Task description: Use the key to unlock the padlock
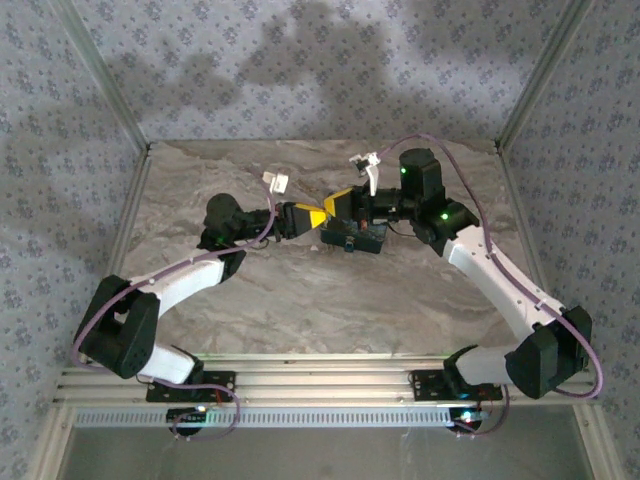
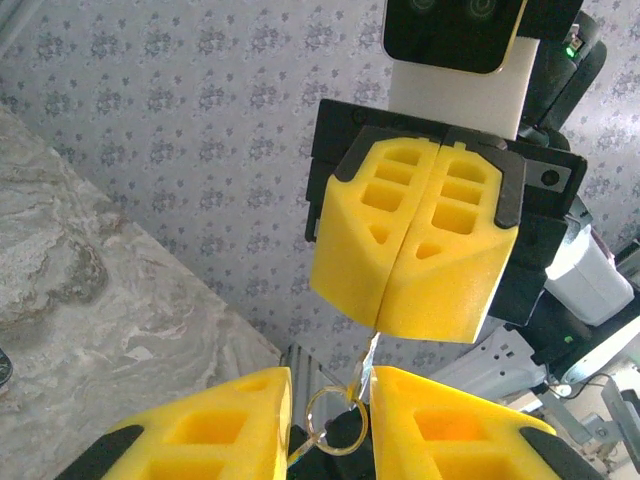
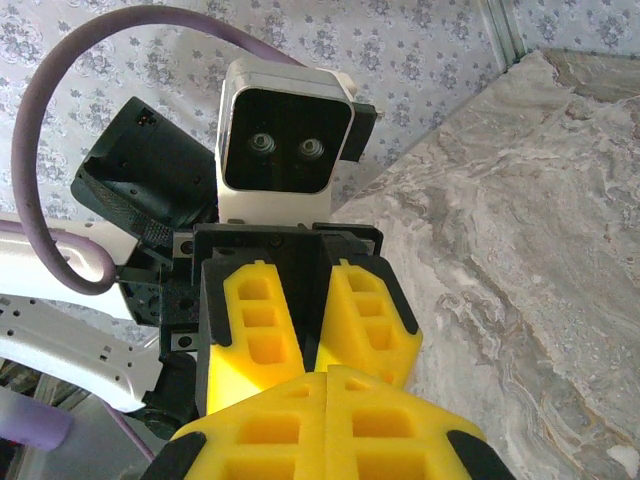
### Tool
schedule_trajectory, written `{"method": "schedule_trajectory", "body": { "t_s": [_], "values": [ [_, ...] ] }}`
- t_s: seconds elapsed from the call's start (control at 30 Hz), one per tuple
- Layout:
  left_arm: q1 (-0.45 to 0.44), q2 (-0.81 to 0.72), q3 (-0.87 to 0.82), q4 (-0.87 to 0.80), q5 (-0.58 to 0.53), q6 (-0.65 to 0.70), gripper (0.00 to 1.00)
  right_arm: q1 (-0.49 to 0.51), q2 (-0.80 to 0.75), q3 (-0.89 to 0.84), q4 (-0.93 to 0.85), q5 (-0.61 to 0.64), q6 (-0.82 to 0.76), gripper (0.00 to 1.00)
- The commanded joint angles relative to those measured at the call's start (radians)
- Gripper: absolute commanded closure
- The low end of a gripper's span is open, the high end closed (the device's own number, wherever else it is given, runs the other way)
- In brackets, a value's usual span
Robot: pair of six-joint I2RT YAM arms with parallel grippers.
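Note:
The key's tip is covered by my right gripper, so my left gripper will take the key by its ring end [image 2: 355,388] and free the blade for the padlock.
The two grippers meet tip to tip above the middle of the table. My right gripper [image 1: 340,206] [image 2: 383,322] [image 3: 327,376] is shut on the tip of the key [image 2: 369,362], a thin metal blade that hangs out of the seam between its yellow fingers. A key ring [image 2: 308,420] dangles from the key in the gap between the fingers of my left gripper [image 1: 312,217] [image 2: 331,388], which stands open around it; the blade lies close to one finger. A small dark blue box lies on the table just under the right gripper.
The marble table [image 1: 300,290] is boxed in by patterned walls [image 1: 300,60] at the back and both sides. A white camera [image 1: 275,182] sits on the left arm's wrist and another [image 1: 363,162] near the right wrist.

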Motion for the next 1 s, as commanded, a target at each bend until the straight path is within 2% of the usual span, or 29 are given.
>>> {"method": "schedule_trajectory", "body": {
  "t_s": [0.0,0.13,0.43,0.5,0.6,0.67,0.97],
  "values": [
    [-0.008,-0.008,0.019,-0.004,0.028,0.036,0.74,0.003,-0.020,-0.006,0.021,-0.008,0.012,1.00],
    [-0.008,-0.012,0.021,-0.008,0.027,0.037,0.83,0.006,-0.017,-0.007,0.022,-0.009,0.012,1.00],
    [-0.009,-0.049,0.016,-0.051,-0.003,0.070,0.95,0.009,-0.012,-0.014,0.026,-0.021,0.012,1.00],
    [-0.008,-0.058,0.019,-0.075,-0.005,0.079,0.93,0.009,-0.013,-0.017,0.030,-0.026,0.013,1.00],
    [-0.009,-0.064,0.018,-0.072,-0.006,0.070,0.71,0.009,-0.015,-0.020,0.035,-0.027,0.015,1.00],
    [-0.008,-0.069,0.014,-0.070,-0.011,0.070,0.65,0.009,-0.013,-0.020,0.041,-0.028,0.018,1.00],
    [-0.008,-0.096,0.013,-0.130,-0.011,0.112,0.71,0.011,-0.009,-0.020,0.057,-0.033,0.029,1.00]
  ]
}}
